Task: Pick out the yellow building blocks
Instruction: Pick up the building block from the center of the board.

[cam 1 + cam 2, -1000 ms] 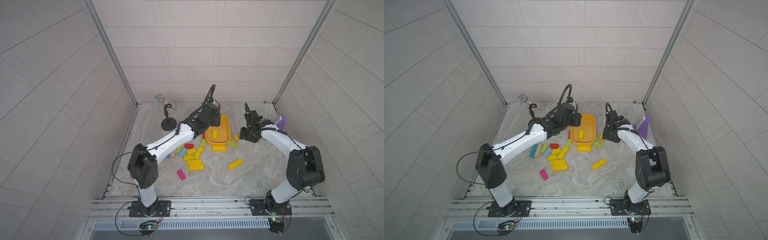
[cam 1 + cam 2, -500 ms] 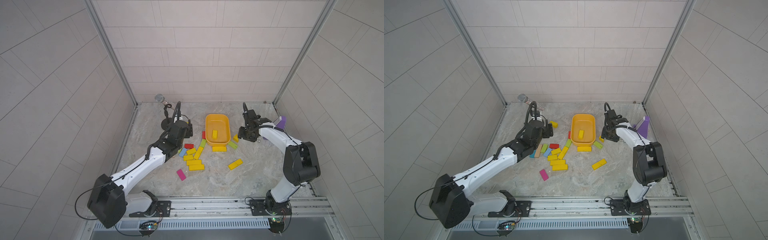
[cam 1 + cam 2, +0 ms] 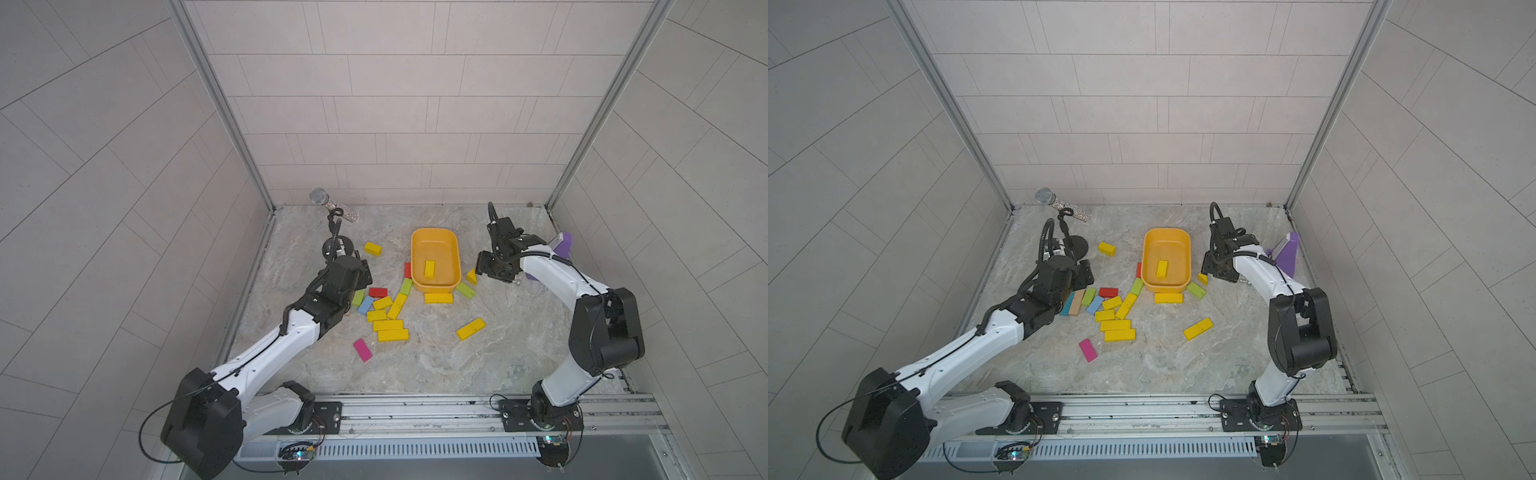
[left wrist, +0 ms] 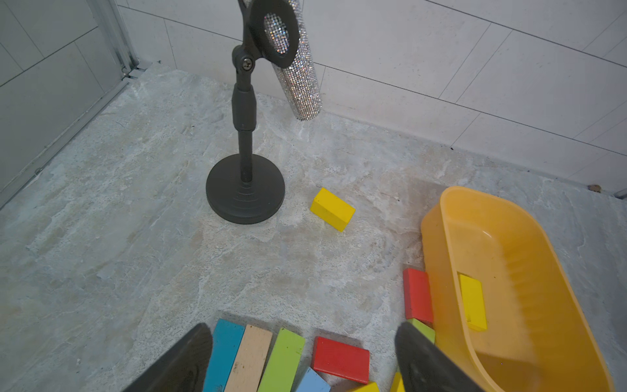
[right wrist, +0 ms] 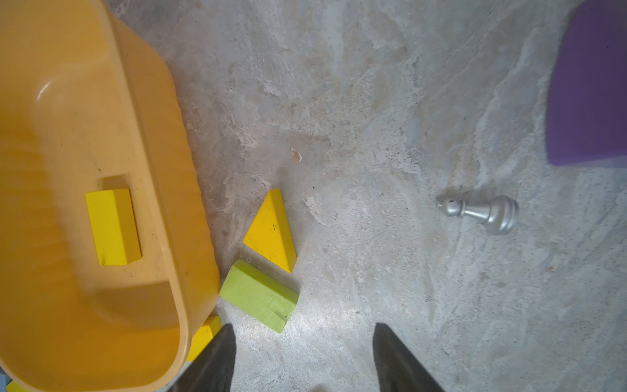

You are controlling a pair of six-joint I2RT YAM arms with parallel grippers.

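I need to next move my right gripper to the middle of the yellow wedge (image 3: 472, 276) (image 5: 273, 233) between the orange-yellow tub and the silver chess pawn, and close it there.
Several yellow building blocks (image 3: 388, 320) lie clustered mid-floor among other colours. One bar (image 3: 429, 268) rests inside the orange-yellow tub (image 3: 415, 249). Another (image 4: 332, 209) lies by the microphone stand. A yellow wedge (image 5: 271, 234) sits beside the tub. Two more bars (image 3: 438, 298) (image 3: 471, 328) lie in front of it. My left gripper (image 4: 303, 331) hangs open over a row of blue, tan, green and red blocks, holding nothing. My right gripper (image 5: 303, 327) is open over bare floor, just short of the wedge.
A black microphone stand (image 4: 245, 190) with a glittery microphone (image 4: 298, 68) stands back left. A lime-green bar (image 5: 259, 295) touches the tub. A silver chess pawn (image 5: 481, 212) and a purple object (image 5: 590, 88) lie to the right. A pink block (image 3: 363, 350) lies in front.
My left arm has drawn back from over the tub to the coloured row at the left, and its jaws have opened wider. My right gripper's jaws have also spread a little.
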